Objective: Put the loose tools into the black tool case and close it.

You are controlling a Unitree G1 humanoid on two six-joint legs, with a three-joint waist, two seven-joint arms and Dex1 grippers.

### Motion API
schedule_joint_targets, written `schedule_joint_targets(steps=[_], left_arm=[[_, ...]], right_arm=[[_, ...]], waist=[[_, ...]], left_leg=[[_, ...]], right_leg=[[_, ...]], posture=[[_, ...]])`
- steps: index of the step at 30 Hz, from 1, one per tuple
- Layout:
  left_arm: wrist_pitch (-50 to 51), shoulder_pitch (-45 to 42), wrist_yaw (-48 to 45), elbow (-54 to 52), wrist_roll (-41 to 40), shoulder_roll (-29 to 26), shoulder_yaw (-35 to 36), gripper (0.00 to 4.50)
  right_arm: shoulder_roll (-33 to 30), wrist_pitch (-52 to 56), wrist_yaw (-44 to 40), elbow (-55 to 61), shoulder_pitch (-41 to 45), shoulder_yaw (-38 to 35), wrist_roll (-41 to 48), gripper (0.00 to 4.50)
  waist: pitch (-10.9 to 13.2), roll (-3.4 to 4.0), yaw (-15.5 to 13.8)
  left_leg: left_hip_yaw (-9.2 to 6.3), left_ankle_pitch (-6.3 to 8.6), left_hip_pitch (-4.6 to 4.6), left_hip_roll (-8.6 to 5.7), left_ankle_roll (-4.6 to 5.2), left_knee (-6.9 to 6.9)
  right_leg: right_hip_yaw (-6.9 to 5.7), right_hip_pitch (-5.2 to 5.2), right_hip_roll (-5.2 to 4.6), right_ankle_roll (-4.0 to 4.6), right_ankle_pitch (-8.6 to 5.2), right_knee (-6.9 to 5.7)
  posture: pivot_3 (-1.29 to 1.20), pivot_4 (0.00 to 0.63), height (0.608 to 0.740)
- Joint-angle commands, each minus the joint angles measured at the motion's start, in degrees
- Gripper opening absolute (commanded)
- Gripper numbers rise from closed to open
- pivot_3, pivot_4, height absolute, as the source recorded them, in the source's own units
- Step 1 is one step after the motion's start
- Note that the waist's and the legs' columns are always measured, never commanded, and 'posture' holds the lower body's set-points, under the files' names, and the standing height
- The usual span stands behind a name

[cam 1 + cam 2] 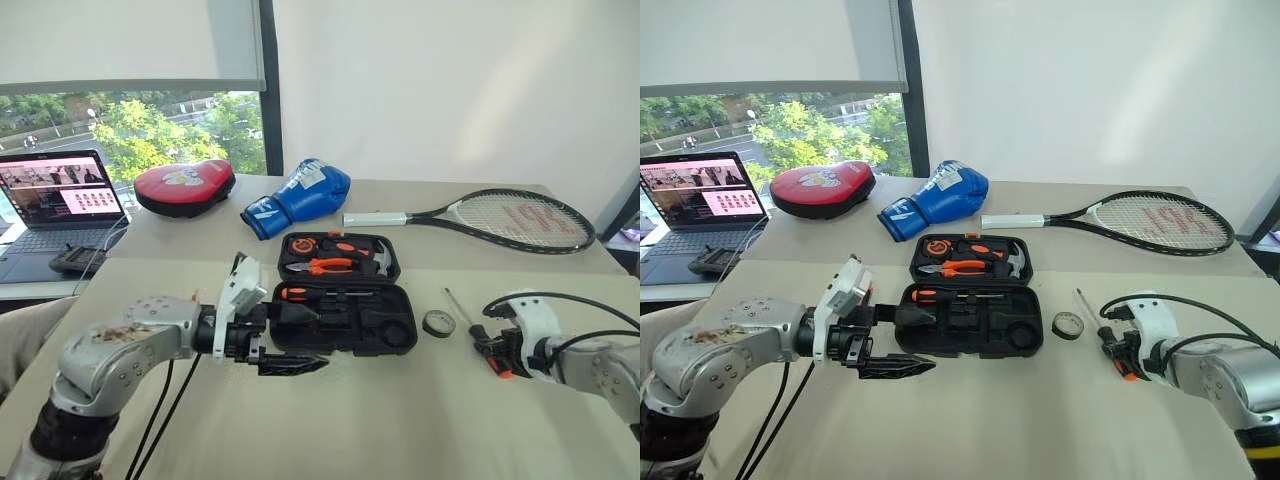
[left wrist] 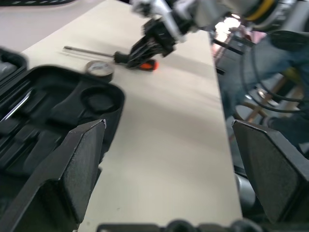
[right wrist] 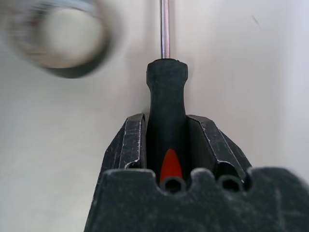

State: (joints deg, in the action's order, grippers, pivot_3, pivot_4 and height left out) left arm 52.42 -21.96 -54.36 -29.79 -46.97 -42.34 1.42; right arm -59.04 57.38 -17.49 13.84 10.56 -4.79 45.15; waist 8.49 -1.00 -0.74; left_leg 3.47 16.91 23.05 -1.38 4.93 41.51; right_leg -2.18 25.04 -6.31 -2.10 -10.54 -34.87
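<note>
I will set the slim screwdriver down with my right gripper next to the orange-and-black screwdriver in the case's near half [image 1: 360, 301].
The black tool case [image 1: 345, 325] lies open in the middle of the table. One orange-and-black screwdriver [image 1: 322, 293] rests in its near half. My left gripper [image 1: 298, 340] hovers at the case's near left corner, open, with nothing between its fingers [image 2: 82, 164]. To the right of the case a slim screwdriver [image 1: 462, 312] is on the move just above the table, and my right gripper [image 3: 166, 121] is shut on its black-and-orange handle [image 3: 166, 92]. The small dark tape roll [image 1: 438, 323] lies between the case and that screwdriver.
Orange-handled pliers [image 1: 330, 266] and a small hammer [image 1: 380, 258] sit in the case's far half. Behind it lie a red oval pad [image 1: 185, 187], a blue boxing glove [image 1: 298, 197] and a tennis racket [image 1: 500, 218]. A laptop [image 1: 55, 205] stands at far left.
</note>
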Motion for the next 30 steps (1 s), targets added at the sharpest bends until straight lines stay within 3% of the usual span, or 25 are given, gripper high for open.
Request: schedule_joint_targets(steps=[1,5,8,11,13,18,30], left_arm=[[-5.1,3.0,-0.1,-0.3,0.7,0.3,3.6,4.50],[-4.0,6.3,-4.4,0.3,-5.3,-2.1,8.3,4.50],[-3.8,8.1,-5.7,0.0,-7.9,-3.7,11.1,4.50],[-2.9,8.8,-4.8,-0.2,-10.7,-4.9,13.9,4.50],[-3.1,10.8,-4.9,-1.1,-11.3,-6.1,15.9,4.50],[-4.1,16.2,-3.5,-3.4,-11.9,-7.8,20.9,4.50],[-7.0,21.6,-1.2,-6.3,-10.5,-7.9,23.1,4.50]], right_arm=[[-6.7,-6.9,-14.1,5.8,5.9,-2.7,-2.1,0.92],[-5.5,-17.0,-30.3,0.3,20.8,13.0,-13.8,0.92],[1.5,-25.5,-41.1,-10.6,32.8,25.7,-25.2,0.92],[8.1,-32.3,-47.2,-22.1,40.6,32.5,-33.3,0.92],[11.9,-34.9,-49.9,-28.0,43.8,34.5,-36.3,0.92],[18.9,-39.3,-53.7,-38.7,48.2,37.5,-42.8,0.92],[25.5,-47.7,-59.8,-52.4,51.3,37.6,-51.1,0.92]], waist=[[0.2,0.31,0.3],[0.4,0.18,0.8],[0.6,-0.04,1.5],[0.8,-0.07,1.4],[0.8,-0.05,1.0],[0.8,-0.06,0.9],[0.8,-0.04,0.8]], left_leg=[[0.03,0.00,-0.02,0.00,0.01,0.01],[0.02,0.07,-0.17,0.12,0.10,-0.05],[0.01,0.00,-0.37,0.22,-0.06,-0.24],[0.03,-0.10,-0.40,0.20,-0.20,-0.29],[-0.03,-0.38,-0.23,0.18,-0.67,-0.31],[-0.04,-0.40,-0.04,0.13,-0.71,-0.57],[-0.10,-0.40,-0.25,0.06,-0.85,-0.65]], right_leg=[[0.05,0.00,-0.01,-0.03,0.02,-0.01],[0.03,-0.01,0.11,0.03,0.03,-0.01],[-0.02,-0.06,0.24,0.23,0.03,-0.01],[0.02,0.02,0.29,0.32,0.06,-0.12],[-0.10,0.18,0.24,0.34,0.08,-0.20],[-0.14,0.27,0.21,0.34,0.09,-0.06],[-0.20,0.16,0.15,0.36,0.06,-0.01]], posture=[[0.00,0.150,0.740],[0.00,0.150,0.740],[0.00,0.150,0.740],[0.00,0.150,0.740],[0.00,0.150,0.740],[0.00,0.150,0.740],[0.00,0.150,0.740]])
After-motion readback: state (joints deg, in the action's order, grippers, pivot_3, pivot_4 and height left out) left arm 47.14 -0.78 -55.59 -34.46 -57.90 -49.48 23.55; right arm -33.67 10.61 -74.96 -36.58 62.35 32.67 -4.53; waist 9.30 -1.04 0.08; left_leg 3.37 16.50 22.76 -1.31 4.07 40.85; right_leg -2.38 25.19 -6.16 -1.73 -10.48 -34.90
